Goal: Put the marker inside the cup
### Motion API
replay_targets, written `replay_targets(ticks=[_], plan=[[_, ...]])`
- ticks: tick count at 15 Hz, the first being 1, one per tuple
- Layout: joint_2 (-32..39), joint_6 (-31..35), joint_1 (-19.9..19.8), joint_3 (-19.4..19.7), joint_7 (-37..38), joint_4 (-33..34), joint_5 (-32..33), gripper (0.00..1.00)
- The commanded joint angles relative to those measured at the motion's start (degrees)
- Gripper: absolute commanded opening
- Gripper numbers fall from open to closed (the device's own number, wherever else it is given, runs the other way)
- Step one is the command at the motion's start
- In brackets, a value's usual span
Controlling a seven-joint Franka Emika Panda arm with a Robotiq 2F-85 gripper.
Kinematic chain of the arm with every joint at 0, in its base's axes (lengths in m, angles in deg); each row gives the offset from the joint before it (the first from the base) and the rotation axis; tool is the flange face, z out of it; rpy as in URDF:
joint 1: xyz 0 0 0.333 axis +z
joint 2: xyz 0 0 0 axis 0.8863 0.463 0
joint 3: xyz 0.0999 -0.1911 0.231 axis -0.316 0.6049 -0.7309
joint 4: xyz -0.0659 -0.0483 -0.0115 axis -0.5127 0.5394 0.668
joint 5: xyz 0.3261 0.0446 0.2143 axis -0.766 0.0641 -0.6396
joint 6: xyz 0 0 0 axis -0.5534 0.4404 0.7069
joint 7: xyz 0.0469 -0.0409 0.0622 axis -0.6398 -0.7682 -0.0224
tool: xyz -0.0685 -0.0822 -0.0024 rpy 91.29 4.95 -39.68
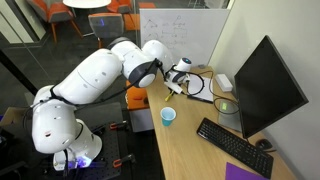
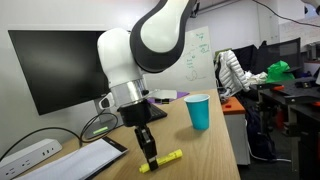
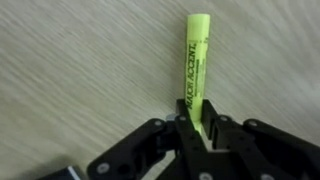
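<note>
The gripper needs to release the marker inside the light-blue cup (image 1: 168,116) near the wooden table's edge. The marker is now at or just above the tabletop.
The marker (image 3: 196,65) is a yellow-green highlighter lying on the wooden table. It shows in an exterior view (image 2: 165,158) near the table's front edge. My gripper (image 3: 197,125) points down and its fingers are shut on the marker's near end, seen also in an exterior view (image 2: 149,152). The marker looks level, at or just above the tabletop. The light-blue cup (image 2: 198,112) stands upright and empty, some way beyond the gripper. In an exterior view the cup (image 1: 168,117) is nearer the camera than the gripper (image 1: 172,91).
A black monitor (image 1: 265,85) and a keyboard (image 1: 232,143) stand on the table. A green patch on the monitor's foot, with cables by it, lies near the arm. A white power strip (image 2: 25,155) and a flat tablet (image 2: 85,160) lie close by.
</note>
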Motion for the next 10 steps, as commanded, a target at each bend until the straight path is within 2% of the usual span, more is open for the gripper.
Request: replay_targets(ticks=[1, 6, 10], plan=[[-3.0, -0.1, -5.2, -4.1, -13.2, -3.3, -0.4, 0.05], [-8.5, -1.2, -15.8, -12.2, -33.4, -9.2, -3.6, 0.05], [-13.7, -5.7, -23.9, -17.4, -51.0, -14.3, -10.9, 0.05]])
